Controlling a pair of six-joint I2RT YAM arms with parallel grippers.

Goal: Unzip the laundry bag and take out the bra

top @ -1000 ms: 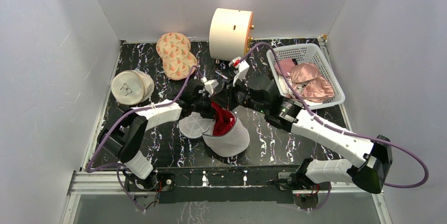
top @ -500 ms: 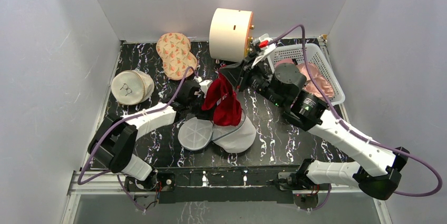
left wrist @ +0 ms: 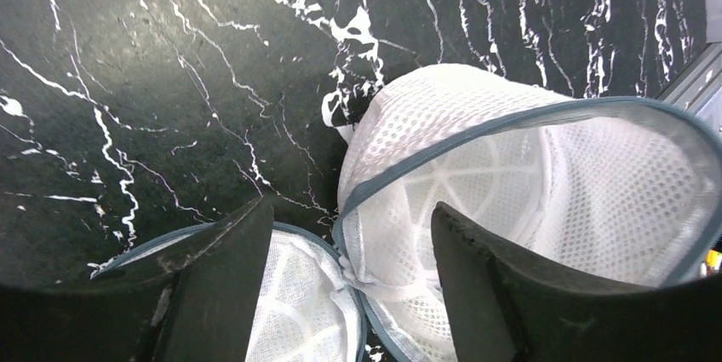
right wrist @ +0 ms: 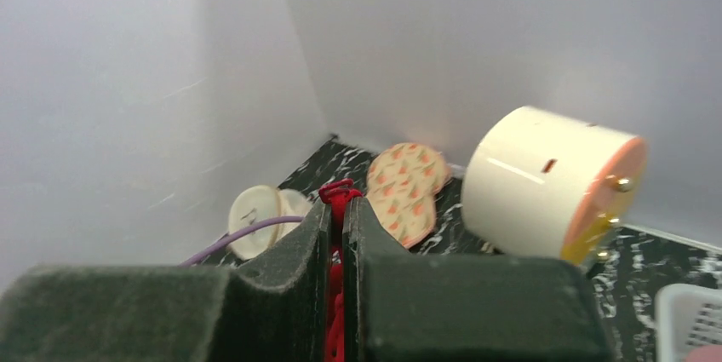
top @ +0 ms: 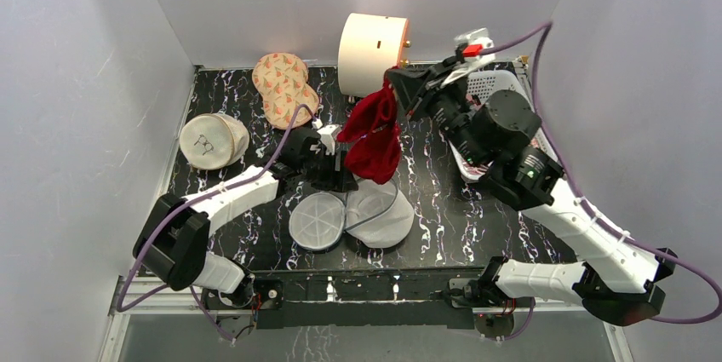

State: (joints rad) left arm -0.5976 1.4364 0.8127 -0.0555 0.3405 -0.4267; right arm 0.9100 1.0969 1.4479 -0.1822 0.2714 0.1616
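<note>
Next, my right gripper lets go of the red bra on the pink clothes inside the white basket (top: 508, 117).
The laundry bag (top: 381, 219), a white mesh drum with a grey zip rim, lies unzipped on the black marble table, its round lid (top: 317, 221) flopped to the left. In the left wrist view the bag (left wrist: 528, 166) gapes with nothing inside it, the lid (left wrist: 298, 311) beside it. My left gripper (top: 330, 168) (left wrist: 351, 209) hangs open just above the seam joining lid and bag, gripping nothing. A red bra (top: 371, 145) dangles in the air above the bag. My right gripper (top: 394, 83) (right wrist: 340, 203) is shut on the bra's (right wrist: 338, 190) top end.
A cream cylinder box (top: 372, 54) stands at the back. An orange patterned pouch (top: 284, 89) and a cream round pouch (top: 211, 140) lie at the back left. A white basket (top: 494, 83) at the back right is mostly behind my right arm.
My right gripper has risen up and back with the red bra, drawing it wholly out of the bag. The left jaws have widened and the bag has sagged flatter.
</note>
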